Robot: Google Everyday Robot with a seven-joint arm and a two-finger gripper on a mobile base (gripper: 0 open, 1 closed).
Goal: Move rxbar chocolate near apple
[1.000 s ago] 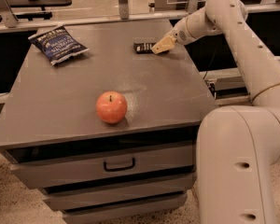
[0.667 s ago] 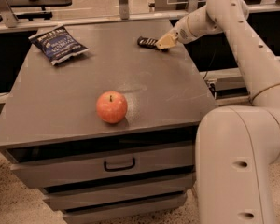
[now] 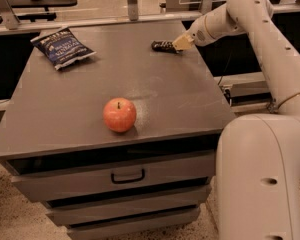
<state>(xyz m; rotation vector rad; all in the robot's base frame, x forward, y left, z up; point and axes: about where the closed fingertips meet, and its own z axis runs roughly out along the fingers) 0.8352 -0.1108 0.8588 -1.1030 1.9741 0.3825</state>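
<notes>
Next, my gripper releases the rxbar chocolate on the grey table top between the apple (image 3: 169,86) and my arm, a little behind the apple.
The rxbar chocolate (image 3: 161,46), a small dark flat bar, is at the far right of the grey table top (image 3: 180,99). My gripper (image 3: 179,44) reaches in from the right and is shut on the bar's right end. The bar sticks out to the left of the fingers, just above the surface. The apple (image 3: 119,114), round and red-orange with a short stem, stands near the front edge of the table, well in front and to the left of the gripper.
A crinkled blue chip bag (image 3: 62,47) lies at the far left corner. Drawers with a handle (image 3: 127,176) sit under the table top. My arm's large pale body (image 3: 262,179) fills the right foreground. A rail and shelves run behind the table.
The gripper has closed on the bar's end and raised it slightly off the table, shifting it a little to the right. The apple and the chip bag have not moved.
</notes>
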